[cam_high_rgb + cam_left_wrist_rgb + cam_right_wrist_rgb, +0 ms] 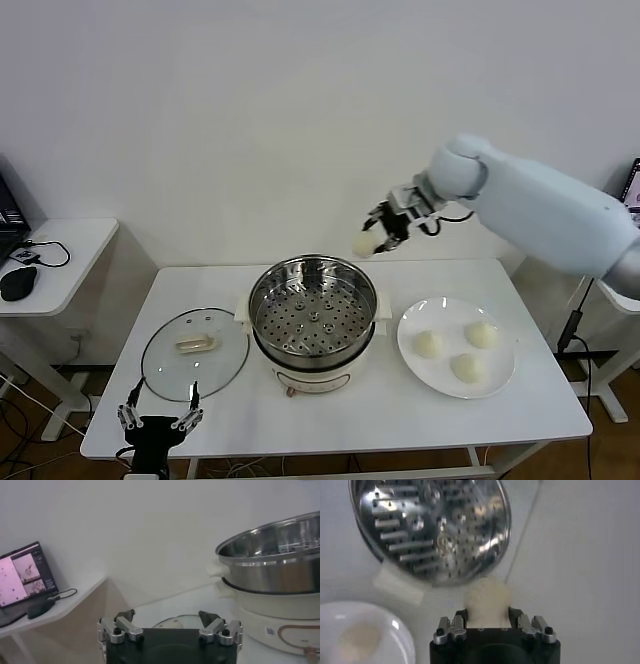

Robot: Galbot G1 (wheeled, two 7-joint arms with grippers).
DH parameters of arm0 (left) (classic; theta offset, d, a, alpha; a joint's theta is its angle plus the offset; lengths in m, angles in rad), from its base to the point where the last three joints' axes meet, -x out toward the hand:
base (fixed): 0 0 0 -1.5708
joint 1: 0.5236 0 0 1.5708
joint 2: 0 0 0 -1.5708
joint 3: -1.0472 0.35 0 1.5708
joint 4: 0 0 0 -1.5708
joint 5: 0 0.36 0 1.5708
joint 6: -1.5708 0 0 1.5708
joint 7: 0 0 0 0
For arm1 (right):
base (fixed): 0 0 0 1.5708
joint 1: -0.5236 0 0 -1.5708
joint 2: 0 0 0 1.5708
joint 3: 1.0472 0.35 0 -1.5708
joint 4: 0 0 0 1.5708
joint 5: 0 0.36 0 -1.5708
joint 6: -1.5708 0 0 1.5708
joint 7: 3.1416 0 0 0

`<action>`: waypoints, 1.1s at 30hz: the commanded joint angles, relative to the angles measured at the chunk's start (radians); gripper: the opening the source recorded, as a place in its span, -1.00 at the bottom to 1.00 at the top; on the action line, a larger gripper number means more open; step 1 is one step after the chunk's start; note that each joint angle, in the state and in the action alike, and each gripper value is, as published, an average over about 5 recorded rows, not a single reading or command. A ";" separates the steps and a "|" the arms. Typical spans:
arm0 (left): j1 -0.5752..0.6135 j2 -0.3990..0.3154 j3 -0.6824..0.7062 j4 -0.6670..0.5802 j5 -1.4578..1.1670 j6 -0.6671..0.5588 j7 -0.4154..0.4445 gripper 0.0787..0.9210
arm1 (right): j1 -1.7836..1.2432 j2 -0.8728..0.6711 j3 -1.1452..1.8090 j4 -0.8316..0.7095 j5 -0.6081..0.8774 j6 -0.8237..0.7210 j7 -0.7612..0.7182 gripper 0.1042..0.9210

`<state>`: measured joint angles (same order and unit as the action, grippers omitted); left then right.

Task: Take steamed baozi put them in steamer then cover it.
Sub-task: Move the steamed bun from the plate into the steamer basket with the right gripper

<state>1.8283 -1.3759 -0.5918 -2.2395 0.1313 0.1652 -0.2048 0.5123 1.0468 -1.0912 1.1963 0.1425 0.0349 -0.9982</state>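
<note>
My right gripper will release the baozi on the far part of the steamer's perforated tray [309, 280] [475, 511], near the steamer's rim on the wall side. The baozi is now in the air above the rim.
My right gripper [372, 238] is shut on one cream-white baozi [364, 244] and holds it in the air above the far rim of the steamer [313, 305]. The right wrist view shows that baozi [487, 600] between the jaws, with the steamer's perforated tray [432, 527] below. The steamer is a shiny steel pot on a cream-white base, and its tray is bare. Three baozi [429, 345] lie on the white plate [457, 346] to its right. The glass cover [195, 352] lies flat on the table to the steamer's left. My left gripper [160, 416] is open at the table's front left edge.
A side table [60, 262] with a black mouse and cables stands at the left. The left wrist view shows a lit laptop [24, 575] on it. The white wall is close behind the table. A dark screen edge [632, 183] shows at the far right.
</note>
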 commanded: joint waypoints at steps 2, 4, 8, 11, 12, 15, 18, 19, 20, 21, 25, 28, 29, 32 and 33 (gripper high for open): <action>-0.002 0.001 -0.015 0.002 -0.003 0.001 0.001 0.77 | 0.020 0.180 -0.093 -0.066 -0.011 0.080 0.045 0.03; -0.003 0.000 -0.021 -0.002 -0.005 0.001 0.001 0.77 | -0.003 0.225 -0.100 -0.125 -0.099 0.133 0.063 0.03; -0.003 0.002 -0.031 -0.007 -0.008 0.003 0.003 0.77 | -0.048 0.281 -0.104 -0.231 -0.248 0.236 0.096 0.03; -0.002 0.002 -0.037 -0.008 -0.010 0.003 0.003 0.77 | -0.073 0.302 -0.104 -0.277 -0.304 0.291 0.113 0.03; -0.002 0.001 -0.038 -0.008 -0.011 0.003 0.003 0.77 | -0.081 0.306 -0.105 -0.286 -0.316 0.305 0.118 0.03; -0.002 -0.002 -0.038 -0.008 -0.011 0.003 0.003 0.77 | -0.100 0.312 -0.107 -0.294 -0.332 0.328 0.131 0.03; -0.005 -0.004 -0.037 -0.006 -0.010 0.003 0.003 0.77 | -0.114 0.315 -0.106 -0.295 -0.339 0.340 0.143 0.03; -0.006 -0.004 -0.036 -0.006 -0.009 0.003 0.003 0.77 | -0.117 0.316 -0.105 -0.296 -0.343 0.344 0.146 0.03; -0.007 -0.005 -0.035 -0.006 -0.009 0.003 0.003 0.77 | -0.120 0.317 -0.104 -0.298 -0.348 0.348 0.150 0.03; -0.007 -0.006 -0.034 -0.006 -0.009 0.003 0.003 0.77 | -0.122 0.318 -0.102 -0.301 -0.353 0.352 0.154 0.03; -0.009 -0.005 -0.030 -0.006 -0.008 0.003 0.002 0.77 | -0.135 0.322 -0.098 -0.314 -0.381 0.370 0.169 0.04; -0.009 -0.001 -0.031 -0.006 -0.009 0.003 0.003 0.77 | -0.143 0.323 -0.095 -0.320 -0.397 0.379 0.175 0.06; -0.010 0.000 -0.031 -0.006 -0.009 0.004 0.003 0.77 | -0.145 0.323 -0.095 -0.321 -0.401 0.382 0.176 0.07; -0.011 0.001 -0.032 -0.010 -0.010 0.004 0.003 0.77 | -0.145 0.322 -0.095 -0.321 -0.409 0.388 0.176 0.18; -0.010 0.000 -0.032 -0.011 -0.010 0.005 0.003 0.77 | -0.144 0.321 -0.095 -0.320 -0.410 0.389 0.176 0.24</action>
<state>1.8177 -1.3768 -0.6226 -2.2505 0.1208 0.1692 -0.2020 0.3857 1.3480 -1.1843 0.9025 -0.2223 0.3914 -0.8352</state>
